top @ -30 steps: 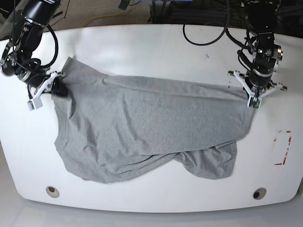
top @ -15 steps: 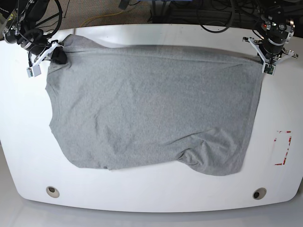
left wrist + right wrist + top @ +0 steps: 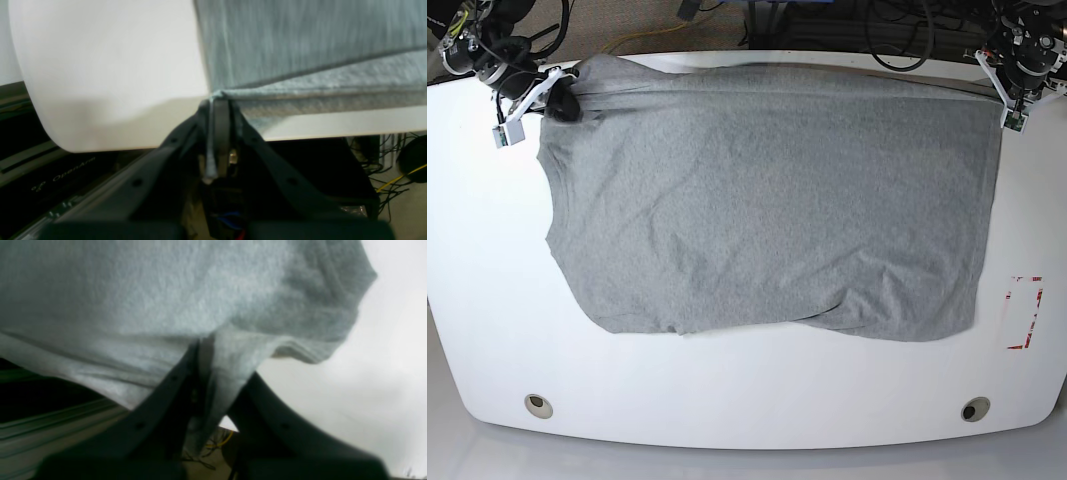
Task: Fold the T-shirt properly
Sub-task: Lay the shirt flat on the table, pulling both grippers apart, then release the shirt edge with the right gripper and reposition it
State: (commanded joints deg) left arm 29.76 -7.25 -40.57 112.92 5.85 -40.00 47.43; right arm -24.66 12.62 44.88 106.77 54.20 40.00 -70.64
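Next, my left gripper lets go of the T-shirt's corner on the shirt's side edge (image 3: 979, 212), just behind the red-outlined rectangle mark.
The heather-grey T-shirt (image 3: 767, 200) lies spread wide over the white table (image 3: 757, 390), plain side up, no lettering showing. Its far edge is stretched taut between my two grippers near the table's back edge. My left gripper (image 3: 1008, 100) is shut on the shirt's far right corner; the left wrist view shows the hem (image 3: 300, 83) pinched between the black fingers (image 3: 218, 113). My right gripper (image 3: 549, 95) is shut on the far left corner by the sleeve; the right wrist view shows bunched cloth (image 3: 227, 350) in its jaws.
A red-outlined rectangle mark (image 3: 1024, 312) is on the table at the right. Two round holes (image 3: 538, 404) (image 3: 974, 408) sit near the front edge. Cables (image 3: 827, 20) lie on the floor behind the table.
Both grippers have pulled the shirt's far edge away from the camera and further apart. The cloth has been pulled smoother, and its front edge has slid back.
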